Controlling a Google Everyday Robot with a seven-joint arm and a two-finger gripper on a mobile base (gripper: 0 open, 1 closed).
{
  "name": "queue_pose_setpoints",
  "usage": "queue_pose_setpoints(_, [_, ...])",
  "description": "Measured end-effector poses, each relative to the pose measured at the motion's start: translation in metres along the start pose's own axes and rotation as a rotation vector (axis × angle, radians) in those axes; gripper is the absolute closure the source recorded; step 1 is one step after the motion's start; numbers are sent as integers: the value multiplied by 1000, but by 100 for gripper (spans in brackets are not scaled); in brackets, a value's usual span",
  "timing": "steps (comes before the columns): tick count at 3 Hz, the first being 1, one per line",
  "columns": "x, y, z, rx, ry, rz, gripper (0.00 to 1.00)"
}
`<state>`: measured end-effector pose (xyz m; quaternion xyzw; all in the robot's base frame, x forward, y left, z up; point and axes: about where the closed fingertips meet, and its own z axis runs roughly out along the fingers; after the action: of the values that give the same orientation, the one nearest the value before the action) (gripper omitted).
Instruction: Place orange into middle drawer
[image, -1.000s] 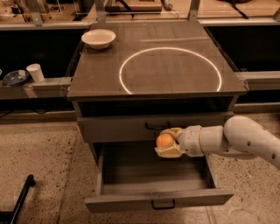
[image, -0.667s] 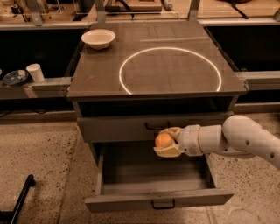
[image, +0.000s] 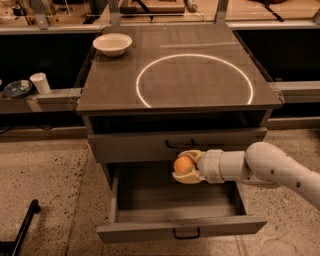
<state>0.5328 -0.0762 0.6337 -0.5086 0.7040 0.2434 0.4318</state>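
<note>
I should release the orange on the centre of the open middle drawer's grey bottom (image: 179, 195). The orange is held high above the drawer's centre.
The orange (image: 183, 164) is a small round fruit held between the fingers of my gripper (image: 184, 167). The white arm reaches in from the right. The gripper holds the orange high above the open middle drawer (image: 180, 227), over the centre of its bare grey inside. The drawer is pulled out far towards the camera and has a small black loop handle on its front. The like grey drawer (image: 130, 146) above it is closed.
A white bowl (image: 112, 44) stands at the back left of the cabinet top (image: 110, 90), which bears a bright ring of light. A white cup (image: 40, 83) and a dark dish (image: 17, 89) sit on the ledge at left. A black bar (image: 22, 227) lies on the floor lower left.
The gripper with the orange has shifted very slightly left over the open drawer. Nothing else has moved.
</note>
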Motion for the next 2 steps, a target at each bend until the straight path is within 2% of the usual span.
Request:
queue_pose_setpoints(1, [60, 6, 38, -53, 50, 4, 100])
queue_pose_setpoints(2, [132, 9, 74, -126, 133, 21, 100])
